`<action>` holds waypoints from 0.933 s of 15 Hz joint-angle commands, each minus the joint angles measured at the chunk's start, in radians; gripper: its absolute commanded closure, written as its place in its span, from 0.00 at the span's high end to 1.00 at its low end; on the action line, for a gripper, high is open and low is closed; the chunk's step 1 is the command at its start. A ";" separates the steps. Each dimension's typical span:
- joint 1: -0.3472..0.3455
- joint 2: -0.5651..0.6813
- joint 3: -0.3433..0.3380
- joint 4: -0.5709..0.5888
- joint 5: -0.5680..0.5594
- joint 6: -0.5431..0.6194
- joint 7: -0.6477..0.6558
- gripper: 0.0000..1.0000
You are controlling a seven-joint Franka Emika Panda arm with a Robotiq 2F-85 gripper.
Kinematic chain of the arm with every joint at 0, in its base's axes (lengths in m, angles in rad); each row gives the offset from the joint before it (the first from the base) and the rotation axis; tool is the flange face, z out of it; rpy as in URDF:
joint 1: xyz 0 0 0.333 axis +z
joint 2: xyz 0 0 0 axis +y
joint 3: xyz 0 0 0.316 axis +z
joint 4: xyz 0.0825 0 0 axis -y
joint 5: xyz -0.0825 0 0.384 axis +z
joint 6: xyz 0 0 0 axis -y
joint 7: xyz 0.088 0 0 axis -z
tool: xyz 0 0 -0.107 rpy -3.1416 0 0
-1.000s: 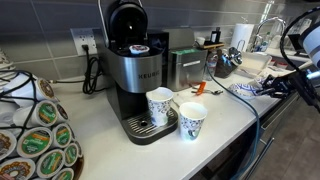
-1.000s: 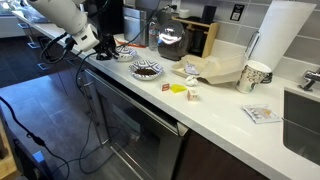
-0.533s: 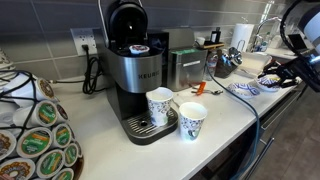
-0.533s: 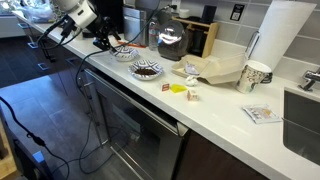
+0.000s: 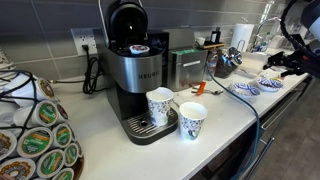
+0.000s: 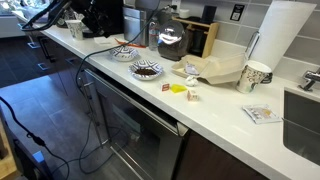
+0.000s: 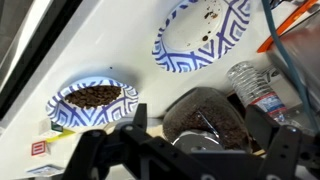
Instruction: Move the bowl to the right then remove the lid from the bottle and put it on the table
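Observation:
Next, my gripper goes to the knob on the lid (image 5: pixel 237 55) (image 7: pixel 200 142) of the glass jar of coffee beans, beside the water bottle, and closes there.
Two shallow white bowls with blue patterns sit side by side on the off-white table (image 6: pixel 215 100). The nearly empty bowl (image 7: pixel 200 35) (image 6: pixel 122 52) lies free on the counter. The other bowl (image 7: pixel 92 100) (image 6: pixel 146 69) holds dark coffee beans. My gripper (image 7: pixel 200 122) (image 5: pixel 272 62) hangs open above them, tilted towards a glass jar of coffee beans (image 7: pixel 205 112), with nothing between its fingers. A clear water bottle (image 7: pixel 258 85) stands beside the jar. I cannot make out its lid.
A Keurig machine (image 5: pixel 135 70) with two tall paper cups (image 5: pixel 160 105) stands at one end, beside a small orange object (image 5: pixel 198 88). A paper towel roll (image 6: pixel 280 35), open beige takeout box (image 6: pixel 215 68), another cup (image 6: pixel 255 75) and the sink (image 6: pixel 305 110) lie further along.
The gripper has opened, let go of the nearly empty bowl and risen up and away from the counter. The bowl stays where it was set down.

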 commanded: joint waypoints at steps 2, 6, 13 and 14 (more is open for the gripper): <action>-0.046 -0.193 -0.066 -0.115 -0.145 -0.218 -0.156 1.00; -0.067 -0.177 -0.086 -0.079 -0.215 -0.255 -0.123 1.00; -0.060 -0.148 -0.141 0.018 -0.099 -0.220 -0.252 1.00; -0.070 -0.157 -0.182 0.057 -0.079 -0.271 -0.337 1.00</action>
